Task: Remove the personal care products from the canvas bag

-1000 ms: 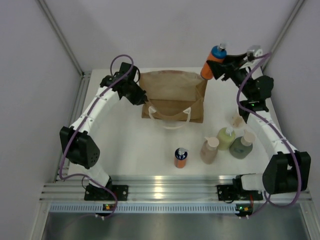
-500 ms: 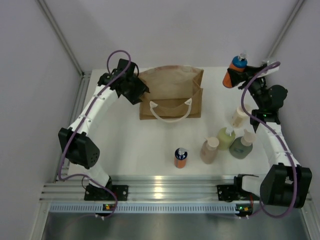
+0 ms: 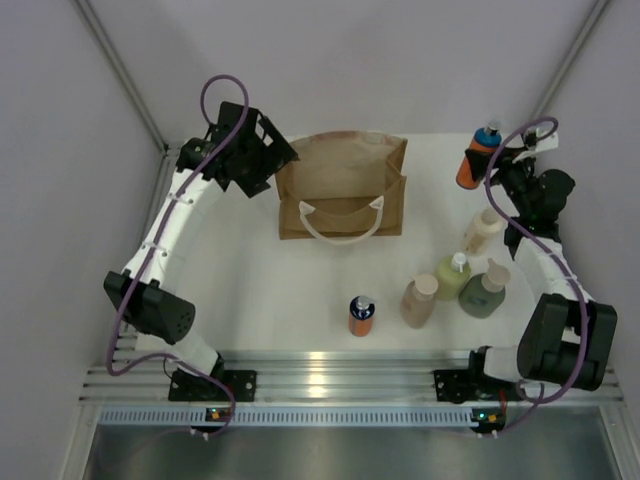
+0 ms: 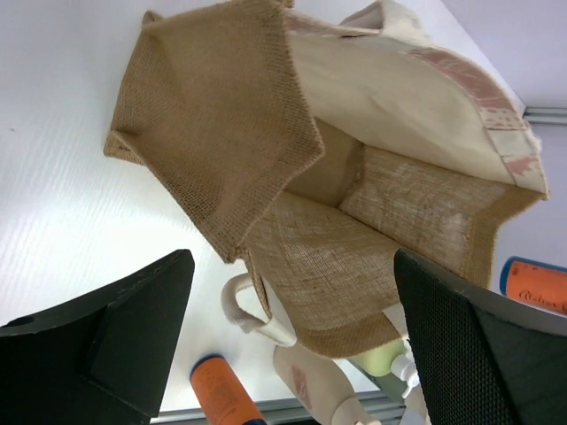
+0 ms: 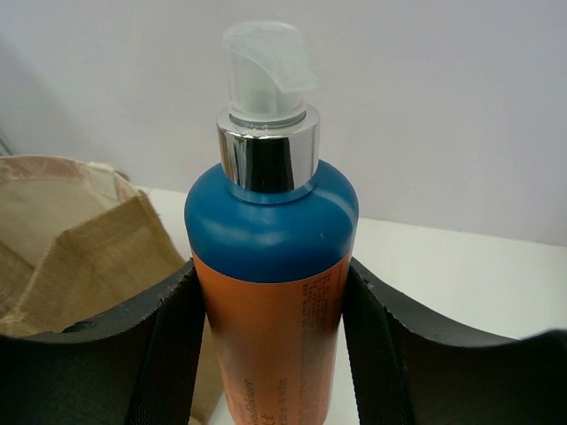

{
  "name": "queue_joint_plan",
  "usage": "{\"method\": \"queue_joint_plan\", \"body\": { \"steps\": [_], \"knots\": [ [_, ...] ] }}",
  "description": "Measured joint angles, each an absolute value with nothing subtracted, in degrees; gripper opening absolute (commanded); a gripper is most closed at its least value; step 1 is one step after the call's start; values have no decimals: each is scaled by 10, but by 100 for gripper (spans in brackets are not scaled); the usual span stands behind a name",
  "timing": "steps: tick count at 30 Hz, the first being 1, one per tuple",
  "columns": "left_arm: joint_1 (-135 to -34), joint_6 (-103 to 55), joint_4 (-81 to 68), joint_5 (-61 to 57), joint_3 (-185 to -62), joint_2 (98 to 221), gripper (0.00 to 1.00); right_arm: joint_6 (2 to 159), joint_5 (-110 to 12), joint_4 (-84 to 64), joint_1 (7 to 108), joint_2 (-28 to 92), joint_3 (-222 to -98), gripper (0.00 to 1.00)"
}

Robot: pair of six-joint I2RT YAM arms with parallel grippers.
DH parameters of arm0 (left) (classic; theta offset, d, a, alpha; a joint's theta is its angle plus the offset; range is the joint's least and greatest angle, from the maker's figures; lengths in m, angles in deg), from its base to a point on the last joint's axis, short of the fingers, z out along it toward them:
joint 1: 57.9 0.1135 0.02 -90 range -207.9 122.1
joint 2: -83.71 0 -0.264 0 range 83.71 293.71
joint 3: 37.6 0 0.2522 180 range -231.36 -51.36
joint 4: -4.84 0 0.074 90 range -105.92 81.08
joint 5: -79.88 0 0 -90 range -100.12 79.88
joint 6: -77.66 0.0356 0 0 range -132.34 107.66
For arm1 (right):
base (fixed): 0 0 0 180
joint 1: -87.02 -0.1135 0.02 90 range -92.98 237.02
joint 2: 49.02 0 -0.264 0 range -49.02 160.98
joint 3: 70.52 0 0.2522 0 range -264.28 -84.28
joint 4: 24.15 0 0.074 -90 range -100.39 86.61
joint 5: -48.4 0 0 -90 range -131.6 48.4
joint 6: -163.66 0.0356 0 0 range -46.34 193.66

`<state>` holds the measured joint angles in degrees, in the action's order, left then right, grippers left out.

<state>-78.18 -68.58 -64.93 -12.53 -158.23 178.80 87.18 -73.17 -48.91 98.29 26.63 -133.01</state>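
Observation:
I should use my right gripper to set the orange bottle down and let go of it on the table [image 3: 502,213] close behind the cream bottle, toward the side wall.
The canvas bag [image 3: 342,185] lies at the back middle of the table, white handles [image 3: 340,222] toward me. My left gripper [image 3: 268,160] stands open just off its left edge, touching nothing. In the left wrist view the bag [image 4: 310,177] gapes between the wide-apart fingers [image 4: 106,345], and the inside that shows is bare fabric. My right gripper [image 3: 492,165] is shut on an orange bottle with a blue cap [image 3: 476,160] at the back right. Both pads press the bottle's sides [image 5: 270,301]. I cannot tell if the bottle touches the table.
Along the right side stand a cream bottle [image 3: 482,230], a yellow-green one [image 3: 452,275], a dark green one [image 3: 483,292] and a pinkish-beige one [image 3: 418,300]. A second orange bottle [image 3: 361,315] stands near the front middle. Walls close in the table's back and sides.
My left gripper opened, let go of the bag's left edge and rose. My right arm carried the orange bottle from above the bag's right corner out to the right and lower.

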Motion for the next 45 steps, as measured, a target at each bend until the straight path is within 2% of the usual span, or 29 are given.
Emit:
{"method": "queue_joint_plan", "body": {
  "steps": [14,23,35,40,41,45],
  "knots": [
    [-782,-554,-673,-191,-1590,1659,99,814,-638,-520,1062,357,-1322,0],
    [-782,-495,-673,-254,-1539,1536,99,814,-600,-599,1086,446,-1303,0],
    [-782,-475,-680,-260,-1502,1547,99,813,-600,-684,1091,583,-1305,1],
    [-782,-471,-681,-260,-1502,1547,99,809,-601,-714,1093,612,-1305,15],
    [-782,-471,-681,-261,-1502,1547,99,808,-601,-718,1094,613,-1304,28],
    [-782,-469,-681,-261,-1502,1547,99,808,-605,-745,1095,613,-1288,42]
  ]
}}
